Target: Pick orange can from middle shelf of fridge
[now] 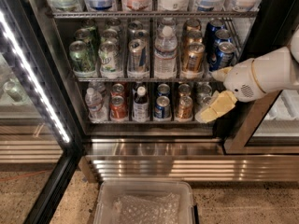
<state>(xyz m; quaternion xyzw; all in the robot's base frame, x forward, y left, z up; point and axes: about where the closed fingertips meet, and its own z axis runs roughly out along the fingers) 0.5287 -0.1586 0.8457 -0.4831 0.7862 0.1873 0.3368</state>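
Observation:
My gripper needs to grab the lower half of the orange can (192, 64), at the front of the middle shelf between the water bottle and the dark blue cans.
The orange can (193, 57) stands at the front of a lane on the middle shelf (140, 80) of the open fridge (163, 167), with a second copper can behind it. My gripper (209, 96) is at the right end of the shelves, just right of and below the orange can, apart from it. Its yellowish fingers (216, 108) are spread and hold nothing. One finger is at the height of the middle shelf's edge and the other hangs in front of the lower rack.
Dark blue cans (222, 51) stand right of the orange can and a water bottle (165, 52) left of it. Green cans (79, 55) are at far left. The lower rack (140, 121) holds small bottles and cans. A clear plastic bin (145, 202) sits on the floor. An LED strip (32, 78) lines the left.

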